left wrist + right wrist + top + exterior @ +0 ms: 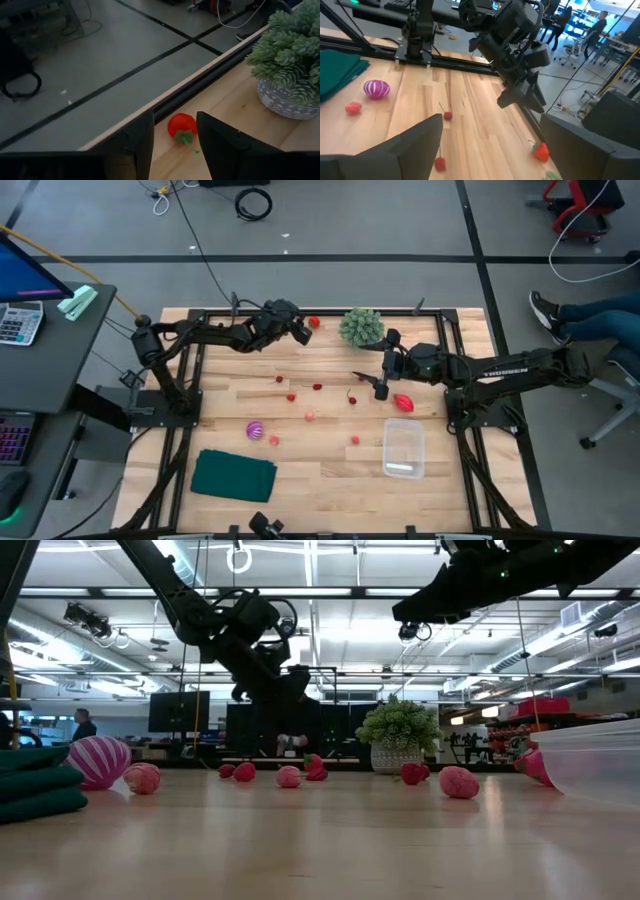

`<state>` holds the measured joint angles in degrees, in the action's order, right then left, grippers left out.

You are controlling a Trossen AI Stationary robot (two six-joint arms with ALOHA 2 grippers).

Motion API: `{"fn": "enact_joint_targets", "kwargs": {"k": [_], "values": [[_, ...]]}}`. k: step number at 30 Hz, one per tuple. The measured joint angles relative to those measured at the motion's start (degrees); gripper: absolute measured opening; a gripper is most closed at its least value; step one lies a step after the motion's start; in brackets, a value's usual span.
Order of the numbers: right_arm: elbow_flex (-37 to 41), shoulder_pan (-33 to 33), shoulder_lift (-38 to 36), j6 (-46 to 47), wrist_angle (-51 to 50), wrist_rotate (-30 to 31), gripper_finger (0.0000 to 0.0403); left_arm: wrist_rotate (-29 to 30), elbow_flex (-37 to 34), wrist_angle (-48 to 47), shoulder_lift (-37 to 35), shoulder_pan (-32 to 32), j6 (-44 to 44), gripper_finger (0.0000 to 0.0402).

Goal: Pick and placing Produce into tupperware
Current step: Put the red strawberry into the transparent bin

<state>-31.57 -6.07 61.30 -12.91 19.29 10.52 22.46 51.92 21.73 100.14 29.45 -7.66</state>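
I will close my left gripper on the green stem point(312, 325) point(188, 141) of the small red piece that lies next to the potted plant at the far edge of the table.
My left gripper point(301, 330) point(174, 150) is open near the table's far edge. A small red piece with a green stem point(181, 125) point(314, 322) lies on the wood just ahead of its two fingers, in line with the gap. My right gripper point(381, 388) is open and hangs above mid-table, just left of the larger red piece point(403, 402). Small red pieces point(308, 416) and the purple-striped ball point(255, 430) point(376, 89) lie scattered on the wood. The clear tupperware point(404, 448) point(598, 762) stands toward the near right.
A green bushy plant in a pot point(361, 326) point(287, 75) stands at the far edge, right of the left gripper. A dark green folded cloth point(233, 476) lies near the left near corner. Black frame rails point(455, 380) run along the table's sides.
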Motion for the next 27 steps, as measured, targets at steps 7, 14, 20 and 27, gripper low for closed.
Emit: {"fn": "enact_joint_targets", "kwargs": {"k": [7, 14, 20, 27], "values": [[0.00, 0.00, 0.00, 2.36, -0.01, -0.02, 0.0344, 0.21, 0.02, 0.99, 1.97, 0.00, -2.54, 0.0144], [0.00, -0.11, 0.00, 2.36, -0.01, -0.04, 0.0344, 0.18, 0.78, 4.84, 4.77, 0.16, -2.38, 0.0133], [0.00, -0.96, 0.00, 2.30, -0.01, -0.10, 0.0344, -0.98, 11.31, -15.03, 4.98, 1.03, -0.99, 0.0134], [0.00, -2.94, 0.00, 2.67, -0.01, 0.00, 0.0344, -1.13, 15.11, -21.64, 4.96, 1.00, -2.83, 0.0137]]}}
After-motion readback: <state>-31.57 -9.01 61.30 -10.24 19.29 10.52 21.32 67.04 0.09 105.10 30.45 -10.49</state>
